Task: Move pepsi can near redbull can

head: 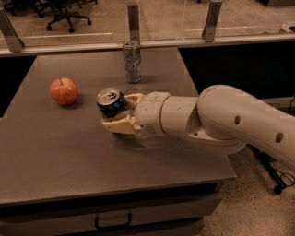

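Observation:
I will release the pepsi can upright on the grey table (144, 96) just in front of the redbull can. The pepsi can is still over the table's middle.
My gripper (119, 111) is shut on the pepsi can (110, 102), a dark blue can with a silver top, and holds it upright over the middle of the grey table (55, 147). The redbull can (132, 61), slim and silver-grey, stands upright at the table's far edge, behind the pepsi can and slightly to its right. My white arm (216, 122) reaches in from the right.
A red apple (64, 91) lies on the table left of the pepsi can. A glass railing with metal posts (133, 20) runs behind the table. A drawer handle (113, 222) shows below the front edge. Office chairs (64, 11) stand far back.

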Robot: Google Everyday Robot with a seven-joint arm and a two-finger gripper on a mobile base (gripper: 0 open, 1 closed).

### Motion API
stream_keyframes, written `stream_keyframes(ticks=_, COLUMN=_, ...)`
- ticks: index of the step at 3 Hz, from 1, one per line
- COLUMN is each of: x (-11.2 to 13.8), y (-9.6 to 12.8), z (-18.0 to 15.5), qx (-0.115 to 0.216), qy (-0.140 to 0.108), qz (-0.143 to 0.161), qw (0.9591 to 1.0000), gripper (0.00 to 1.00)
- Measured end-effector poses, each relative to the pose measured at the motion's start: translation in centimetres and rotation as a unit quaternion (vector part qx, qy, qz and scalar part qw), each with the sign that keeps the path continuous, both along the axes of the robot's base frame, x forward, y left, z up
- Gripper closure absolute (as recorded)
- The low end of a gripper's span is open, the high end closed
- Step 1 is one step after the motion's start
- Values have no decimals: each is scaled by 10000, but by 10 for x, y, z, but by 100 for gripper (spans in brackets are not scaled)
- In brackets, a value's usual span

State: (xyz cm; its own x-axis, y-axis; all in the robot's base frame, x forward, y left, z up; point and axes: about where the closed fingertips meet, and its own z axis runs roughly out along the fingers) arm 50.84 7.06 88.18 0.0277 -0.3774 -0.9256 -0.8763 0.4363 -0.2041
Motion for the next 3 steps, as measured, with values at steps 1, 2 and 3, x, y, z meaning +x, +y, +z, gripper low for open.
stream_keyframes(ticks=1, x=35, y=-26, z=-5, qx=131, qy=-35, qz=-485, qw=9987, gripper=100)
stream_keyframes(ticks=2, x=79, y=-49, z=-10, qx=307, qy=-100, qz=-833, qw=9960, gripper=100)
stream_keyframes(ticks=3, x=113, y=-62, z=-14, qx=430, qy=-109, qz=-1014, qw=9939, gripper=100)
